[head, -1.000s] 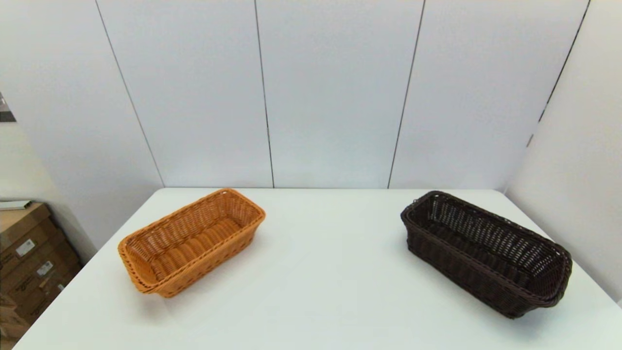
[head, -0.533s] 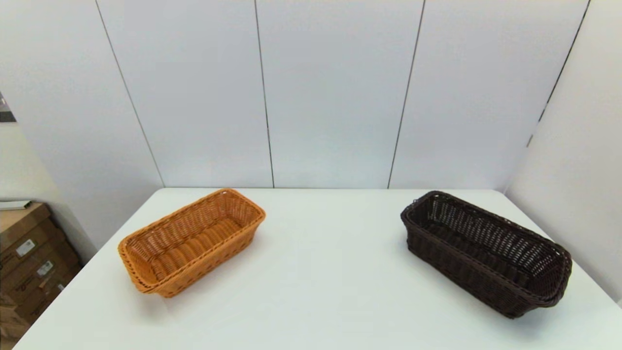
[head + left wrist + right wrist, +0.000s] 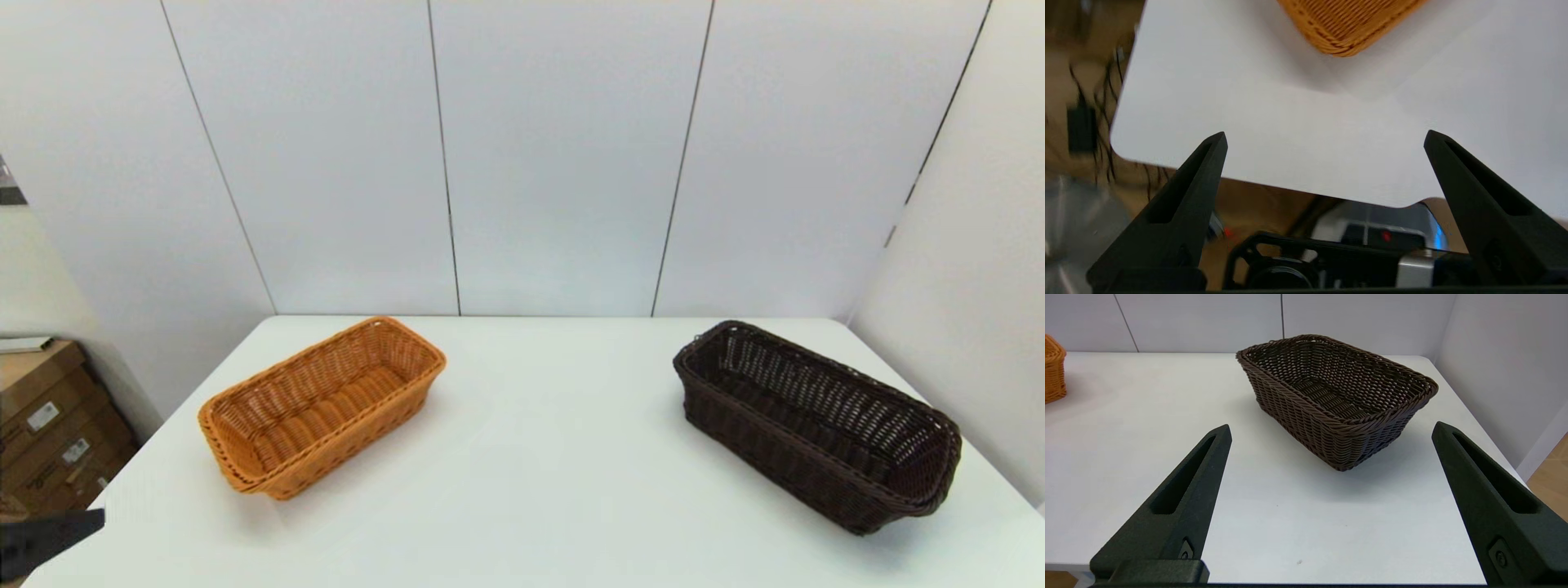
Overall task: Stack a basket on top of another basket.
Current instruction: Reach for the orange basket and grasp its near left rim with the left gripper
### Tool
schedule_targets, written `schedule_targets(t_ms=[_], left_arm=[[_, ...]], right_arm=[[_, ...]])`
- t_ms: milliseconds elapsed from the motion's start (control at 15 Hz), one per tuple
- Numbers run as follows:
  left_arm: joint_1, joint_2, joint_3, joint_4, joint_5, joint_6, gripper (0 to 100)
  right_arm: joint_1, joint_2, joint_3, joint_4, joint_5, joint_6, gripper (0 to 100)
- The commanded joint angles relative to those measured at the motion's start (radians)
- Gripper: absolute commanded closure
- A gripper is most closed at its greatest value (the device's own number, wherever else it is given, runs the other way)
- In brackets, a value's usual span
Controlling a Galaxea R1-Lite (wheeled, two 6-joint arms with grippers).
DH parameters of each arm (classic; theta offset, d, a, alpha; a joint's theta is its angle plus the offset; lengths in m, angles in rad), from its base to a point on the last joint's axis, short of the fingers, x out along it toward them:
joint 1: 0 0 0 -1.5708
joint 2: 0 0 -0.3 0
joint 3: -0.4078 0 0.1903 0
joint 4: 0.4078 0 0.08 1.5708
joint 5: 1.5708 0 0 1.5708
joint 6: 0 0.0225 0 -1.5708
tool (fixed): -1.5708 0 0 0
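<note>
Next, my left gripper grips the orange-tan basket's rim of its near short side (image 3: 225, 459).
The dark brown basket (image 3: 816, 420) rests on the right side of the white table (image 3: 539, 474), seen close in the right wrist view (image 3: 1337, 396). The orange-tan basket (image 3: 322, 404) sits on the left side, apart from it; one corner (image 3: 1347, 24) shows in the left wrist view and an edge (image 3: 1054, 373) in the right wrist view. My left gripper (image 3: 1325, 136) hangs open and empty over the table's near left corner; a dark tip of it (image 3: 49, 539) enters the head view at lower left. My right gripper (image 3: 1331, 430) is open and empty, short of the dark basket near the front edge.
Cardboard boxes (image 3: 49, 433) stand on the floor left of the table. White wall panels close the back and right sides. The table's near left corner and front edge (image 3: 1274, 185) lie just under my left fingers.
A dark part of my left arm has come into the head view at the lower left corner. Both baskets stay where they were.
</note>
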Motion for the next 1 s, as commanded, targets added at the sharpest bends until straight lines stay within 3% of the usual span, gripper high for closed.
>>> schedule_targets(t_ms=[67, 600, 1000], left_arm=[[0.004, 0.587, -0.262, 0.078, 0.043, -0.304, 0], [0.006, 0.901, -0.421, 0.072, 0.017, -0.539, 0], [0.047, 0.988, -0.447, -0.008, -0.053, -0.541, 0]], right_arm=[[0.000, 0.000, 0.000, 0.000, -0.001, -0.002, 0], [0.000, 0.000, 0.000, 0.000, 0.000, 0.000, 0], [0.000, 0.000, 0.000, 0.000, 0.000, -0.002, 0]])
